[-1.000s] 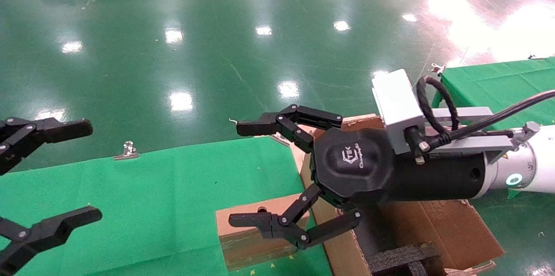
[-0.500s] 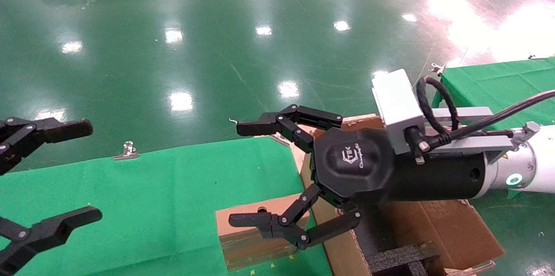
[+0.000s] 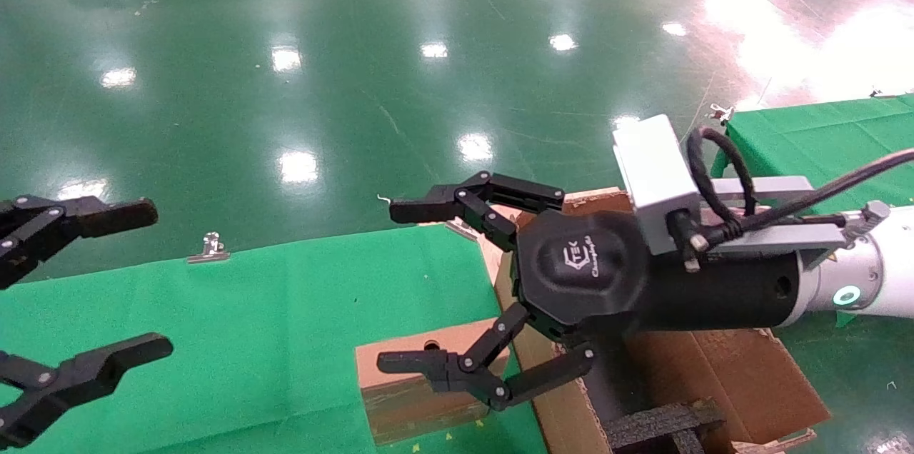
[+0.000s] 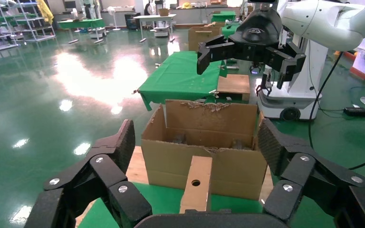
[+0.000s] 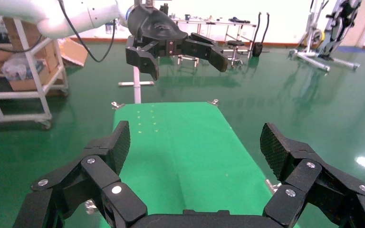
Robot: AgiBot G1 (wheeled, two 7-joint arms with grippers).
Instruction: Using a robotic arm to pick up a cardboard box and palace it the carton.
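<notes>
My right gripper is going to close across the cardboard box's end [image 3: 470,338] that is nearest the carton, next to the round hole in the box's top.
The cardboard box [image 3: 400,407], small and brown with a round hole [image 4: 196,182], lies on the green table [image 3: 271,311] beside the carton, a small gap between them. The carton [image 3: 721,368] is large with torn flaps [image 4: 204,105] and black foam [image 3: 660,425] inside. The robotic arm's right gripper [image 3: 398,287] hovers open above the box and the carton's near wall, its lower finger [image 3: 435,367] over the box's top, apart from it. My left gripper [image 3: 150,277] hangs open at the left edge, facing the box [image 4: 197,183] across the table. Nothing is between either pair of fingers.
Metal clips [image 3: 208,248] hold the green cloth at the table's far edge. A second green table [image 3: 821,136] stands at the far right. Shiny green floor [image 3: 428,47] lies beyond. The right wrist view shows bare green cloth [image 5: 180,147] below, with the left gripper [image 5: 176,45] beyond.
The left gripper's fingers have closed slightly. The right gripper, the box and the carton have stayed where they were.
</notes>
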